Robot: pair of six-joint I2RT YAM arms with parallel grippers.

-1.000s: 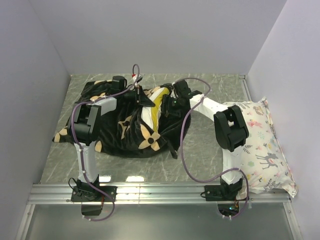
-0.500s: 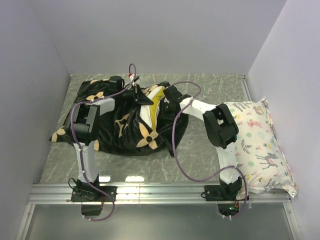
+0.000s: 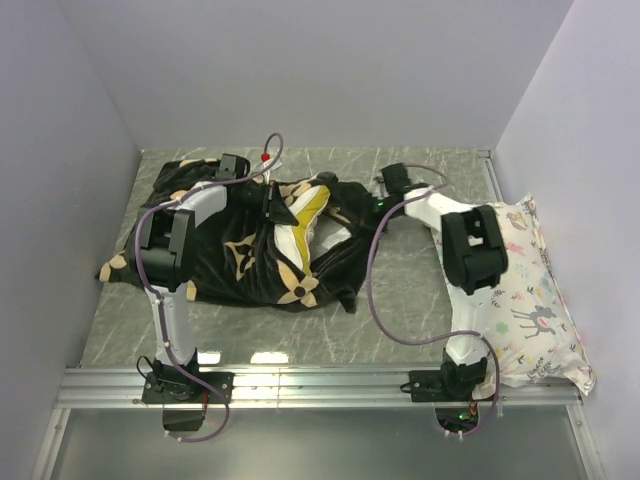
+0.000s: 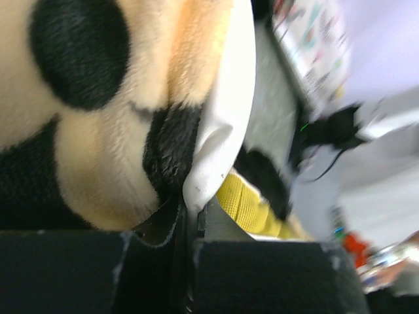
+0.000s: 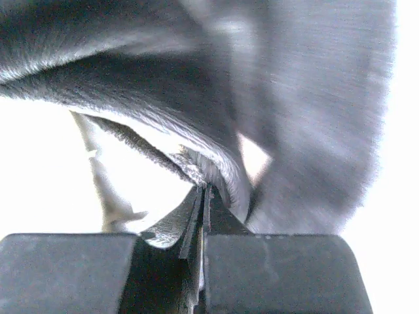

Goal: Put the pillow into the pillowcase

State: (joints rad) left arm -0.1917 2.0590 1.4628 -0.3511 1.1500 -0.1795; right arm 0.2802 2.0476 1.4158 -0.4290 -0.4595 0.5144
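Note:
The robot's left gripper is pinching the pillow's white fold along with the pillowcase's edge, so it should open next to let go of both.
The black plush pillowcase [image 3: 235, 250] with tan flowers lies spread over the left and middle of the table. The white pillow [image 3: 300, 230] with its yellow band [image 4: 252, 206] shows in the case's opening, partly covered by the fabric. My left gripper [image 3: 272, 200] is shut on the left side of the opening; in the left wrist view its jaws [image 4: 190, 219] pinch the plush edge and a white fold. On the opening's right edge my right gripper [image 3: 375, 207] is shut, and the right wrist view shows dark pillowcase fabric [image 5: 216, 163] clamped between the jaws.
A white deer-print pillow [image 3: 520, 290] lies along the right wall beside the right arm. Grey walls close in the table on the left, back and right. A metal rail [image 3: 320, 385] runs along the near edge by the arm bases.
My right gripper has closed on the pillowcase's right edge and drawn it to the right, which stretches the opening wider. The left gripper keeps its hold and sits a little lower.

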